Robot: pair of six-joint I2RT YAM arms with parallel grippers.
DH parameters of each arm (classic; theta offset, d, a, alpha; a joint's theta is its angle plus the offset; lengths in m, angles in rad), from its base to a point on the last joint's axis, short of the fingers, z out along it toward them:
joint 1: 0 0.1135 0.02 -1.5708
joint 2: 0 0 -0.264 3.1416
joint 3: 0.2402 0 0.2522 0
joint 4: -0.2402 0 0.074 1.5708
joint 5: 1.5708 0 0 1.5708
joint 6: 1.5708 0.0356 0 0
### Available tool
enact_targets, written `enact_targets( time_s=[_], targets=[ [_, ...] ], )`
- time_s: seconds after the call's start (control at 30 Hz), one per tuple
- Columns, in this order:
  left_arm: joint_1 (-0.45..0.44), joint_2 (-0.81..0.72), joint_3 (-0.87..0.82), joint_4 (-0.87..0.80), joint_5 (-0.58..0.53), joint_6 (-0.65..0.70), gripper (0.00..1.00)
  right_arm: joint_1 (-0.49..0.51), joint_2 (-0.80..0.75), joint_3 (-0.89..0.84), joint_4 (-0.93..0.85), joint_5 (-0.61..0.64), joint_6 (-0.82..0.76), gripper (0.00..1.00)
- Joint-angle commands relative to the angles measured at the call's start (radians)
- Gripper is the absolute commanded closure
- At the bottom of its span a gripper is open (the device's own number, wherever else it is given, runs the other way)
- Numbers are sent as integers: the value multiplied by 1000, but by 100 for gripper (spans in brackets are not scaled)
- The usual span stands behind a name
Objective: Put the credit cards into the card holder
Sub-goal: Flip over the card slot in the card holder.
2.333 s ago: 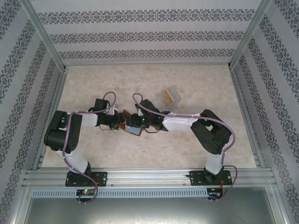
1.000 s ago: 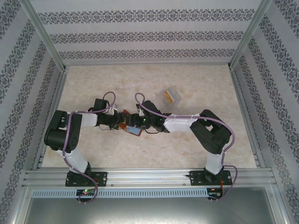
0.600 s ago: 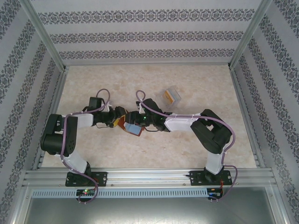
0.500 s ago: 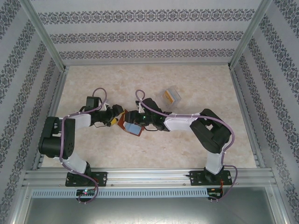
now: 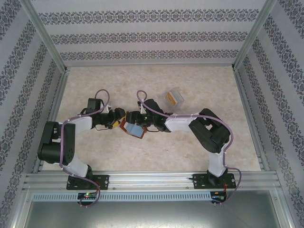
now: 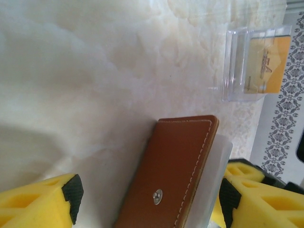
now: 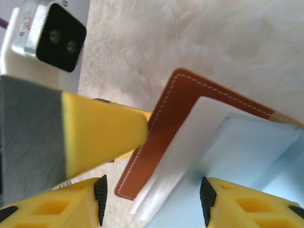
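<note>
The card holder is slanted between my left gripper's open fingers with its edge shallow, so next my right gripper should tip it upright before my left gripper takes the card holder's flap (image 6: 162, 178).
The card holder (image 5: 124, 126) is reddish-brown, lying between both grippers, its pale plastic sleeves (image 5: 136, 132) facing up. In the left wrist view its brown flap with the snap stud (image 6: 173, 171) stands between the open fingers of my left gripper (image 6: 151, 199), with a gap on the left side. The holder's pale plastic sleeves lie under the flap. My right gripper (image 7: 153, 202) is open around the plastic sleeves' edge. An orange credit card (image 6: 267, 61) stands in the clear box. The left gripper (image 5: 117, 122) faces the right gripper (image 5: 134, 119).
The clear plastic box (image 5: 174, 98) sits on the pale tabletop behind and right of the holder. My left gripper's yellow finger (image 7: 99, 133) reaches in close beside the holder flap. Patterned walls and metal rails (image 5: 247, 118) enclose the table.
My left gripper has opened and its arm has drawn back to the left. The holder has shifted slightly left and shows more of its pale plastic sleeves. The right arm has followed a little.
</note>
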Motion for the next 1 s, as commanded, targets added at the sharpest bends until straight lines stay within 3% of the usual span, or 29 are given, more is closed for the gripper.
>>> enact_targets(
  time_s=[0.0,0.2,0.37,0.67,0.83,0.97],
  targets=[
    [-20,3,-22,2,42,19,21,-15,51,55,28,-7,25,40],
    [-20,8,-66,89,83,-31,22,-27,84,87,68,-30,90,38],
    [-19,-3,-87,120,94,-45,33,-39,105,99,86,-36,127,38],
    [-20,-47,-104,134,87,-53,31,-62,122,70,147,-31,189,38],
    [-19,-47,-115,156,89,-65,39,-63,119,56,155,-35,189,45],
    [-20,-50,-121,164,91,-67,40,-61,130,51,162,-30,199,56]
  ],
)
